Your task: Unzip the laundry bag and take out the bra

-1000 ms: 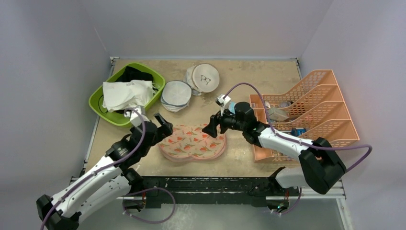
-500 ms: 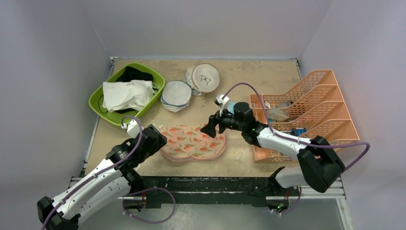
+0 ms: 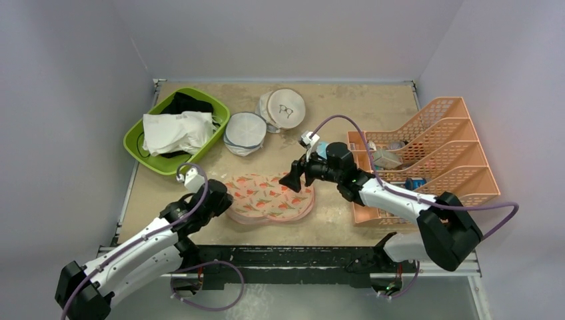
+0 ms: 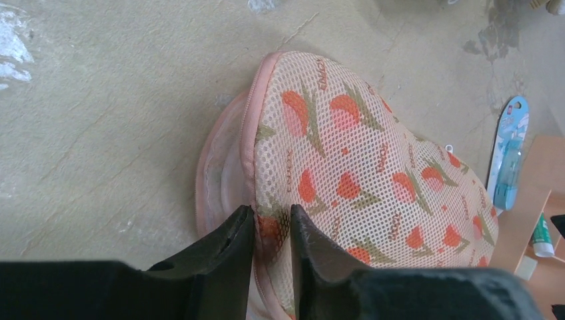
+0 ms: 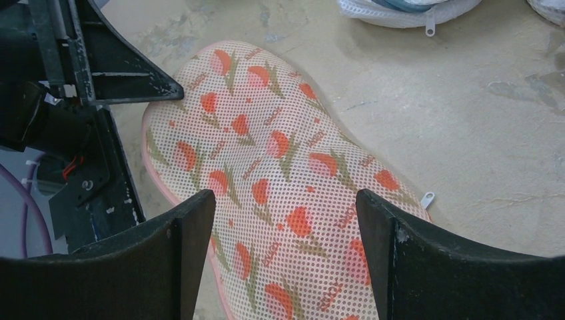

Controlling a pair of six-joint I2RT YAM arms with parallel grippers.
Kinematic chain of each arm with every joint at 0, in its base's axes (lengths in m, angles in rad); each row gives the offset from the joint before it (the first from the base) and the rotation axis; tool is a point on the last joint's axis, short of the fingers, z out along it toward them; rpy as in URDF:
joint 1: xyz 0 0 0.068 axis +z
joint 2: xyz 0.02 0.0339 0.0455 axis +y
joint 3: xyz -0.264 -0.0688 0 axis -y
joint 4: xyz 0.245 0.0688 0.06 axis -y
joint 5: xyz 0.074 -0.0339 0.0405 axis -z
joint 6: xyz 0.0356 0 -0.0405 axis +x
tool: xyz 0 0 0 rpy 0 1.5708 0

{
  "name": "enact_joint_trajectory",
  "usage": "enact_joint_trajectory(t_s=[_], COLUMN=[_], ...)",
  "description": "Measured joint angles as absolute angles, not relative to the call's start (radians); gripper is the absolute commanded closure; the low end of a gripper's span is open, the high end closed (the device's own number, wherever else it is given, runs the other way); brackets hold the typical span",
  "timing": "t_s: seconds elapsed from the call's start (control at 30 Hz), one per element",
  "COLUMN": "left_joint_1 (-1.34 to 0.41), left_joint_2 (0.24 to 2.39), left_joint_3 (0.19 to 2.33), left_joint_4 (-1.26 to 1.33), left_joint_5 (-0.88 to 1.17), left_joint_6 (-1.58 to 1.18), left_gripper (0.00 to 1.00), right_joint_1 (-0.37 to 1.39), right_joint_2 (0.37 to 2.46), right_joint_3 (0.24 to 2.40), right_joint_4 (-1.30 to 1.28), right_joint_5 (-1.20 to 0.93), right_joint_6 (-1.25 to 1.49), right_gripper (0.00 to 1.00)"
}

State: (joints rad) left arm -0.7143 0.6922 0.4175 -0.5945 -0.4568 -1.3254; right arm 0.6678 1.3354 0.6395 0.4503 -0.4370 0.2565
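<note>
My right gripper is to grab the laundry bag's near-side pink rim (image 3: 265,217) (image 5: 213,258) at its middle next, because lifting it there uncovers the bra.
The laundry bag (image 3: 270,197) lies flat on the table between the arms, pinkish mesh printed with orange-red flowers. My left gripper (image 3: 222,200) is at its left end. In the left wrist view the left gripper (image 4: 272,212) is nearly closed, pinching the pink rim and mesh of the laundry bag (image 4: 373,167). My right gripper (image 3: 293,179) hovers over the bag's right end. In the right wrist view the right gripper (image 5: 286,200) is wide open above the laundry bag (image 5: 280,153), and a white zipper pull (image 5: 426,199) lies at the bag's right edge. The bra is hidden.
A green basin (image 3: 138,148) holding white and black garments sits at the back left. Two round mesh bags (image 3: 245,132) (image 3: 286,107) lie behind the laundry bag. An orange file rack (image 3: 440,147) fills the right side, with a blue packet (image 4: 510,147) beside it.
My left arm dropped from above the basin's edge to the bag's left end, and its jaws closed from wide open onto the rim. The right arm barely moved.
</note>
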Motion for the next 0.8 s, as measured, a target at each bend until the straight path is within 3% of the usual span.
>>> enact_joint_trajectory(t_s=[0.07,0.13,0.33,0.53,0.8], left_joint_1=[-0.714,-0.714,-0.714,-0.714,-0.714], left_joint_2=[0.714,0.726,0.707,0.696,0.649], left_joint_3=[0.417,0.417,0.419,0.467,0.492], left_joint_4=[-0.577,-0.569,-0.569,-0.569,-0.544], left_joint_5=[-0.456,-0.454,-0.45,-0.442,-0.464], left_joint_6=[-1.325,-1.324,-1.326,-1.362,-1.452], left_gripper=[0.94,0.98,1.0,1.0,1.0], right_joint_1=[0.668,0.67,0.749,0.969,1.125], right_joint_2=[1.327,1.32,1.322,1.33,1.369], right_joint_3=[0.64,0.64,0.643,0.697,0.754], right_joint_4=[0.448,0.447,0.423,0.332,0.244], right_joint_5=[-0.437,-0.435,-0.368,-0.163,0.079], right_joint_6=[0.257,0.256,0.203,0.086,-0.075], right_gripper=[0.21,0.21,0.2,0.13,0.12])
